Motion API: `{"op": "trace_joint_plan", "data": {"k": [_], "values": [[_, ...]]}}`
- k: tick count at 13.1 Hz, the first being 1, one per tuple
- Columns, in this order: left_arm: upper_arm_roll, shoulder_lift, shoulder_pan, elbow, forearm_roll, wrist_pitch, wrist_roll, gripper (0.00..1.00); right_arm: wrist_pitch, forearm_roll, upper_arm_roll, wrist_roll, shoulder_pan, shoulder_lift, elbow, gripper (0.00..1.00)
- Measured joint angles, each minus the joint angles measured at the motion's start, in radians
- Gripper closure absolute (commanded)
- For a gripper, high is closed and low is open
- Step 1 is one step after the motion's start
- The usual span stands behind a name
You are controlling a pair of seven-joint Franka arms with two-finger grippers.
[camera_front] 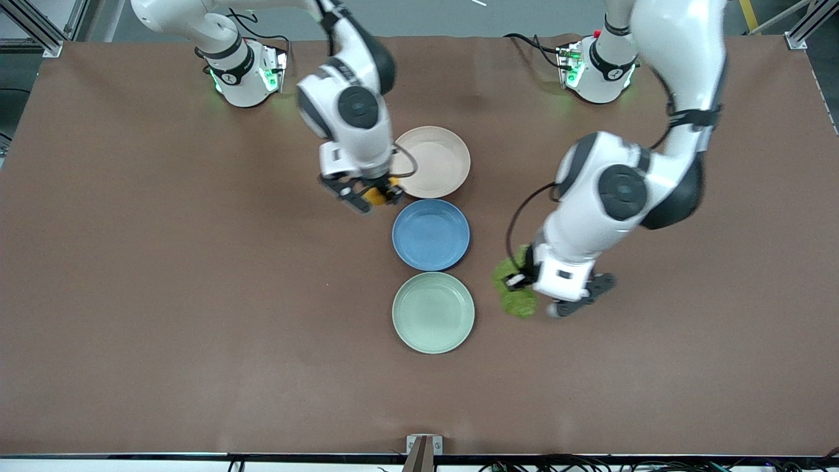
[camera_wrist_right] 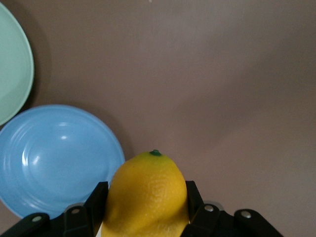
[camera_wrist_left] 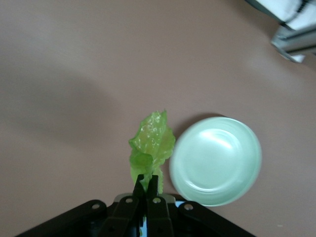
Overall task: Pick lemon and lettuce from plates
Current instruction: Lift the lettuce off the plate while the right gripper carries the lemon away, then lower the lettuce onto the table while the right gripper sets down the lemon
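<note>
The robot's left gripper needs to release the green lettuce on the bare brown table, well out from the mint green plate (camera_front: 586,291) (camera_wrist_left: 64,91).
My right gripper (camera_front: 367,195) is shut on the yellow lemon (camera_front: 375,195) and holds it in the air over the table beside the beige-pink plate (camera_front: 432,162). In the right wrist view the lemon (camera_wrist_right: 147,193) sits between the black fingers. My left gripper (camera_front: 524,288) is shut on the crinkled green lettuce (camera_front: 513,288) and holds it over the table beside the mint green plate (camera_front: 433,312), toward the left arm's end. In the left wrist view the lettuce (camera_wrist_left: 152,146) hangs from the fingertips next to the bare mint green plate (camera_wrist_left: 216,160).
A blue plate (camera_front: 430,234) lies between the beige-pink and mint green plates and shows in the right wrist view (camera_wrist_right: 54,158). All three plates are bare. Brown table (camera_front: 164,295) spreads wide at both ends.
</note>
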Motion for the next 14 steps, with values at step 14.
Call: {"op": "trace_joint_plan", "data": {"k": [14], "values": [[-0.069,-0.004,0.283,-0.546,0.000,0.627,0.388,0.98,0.443,0.002,0.002,-1.255,-0.610,0.061,-0.290,1.00]]}}
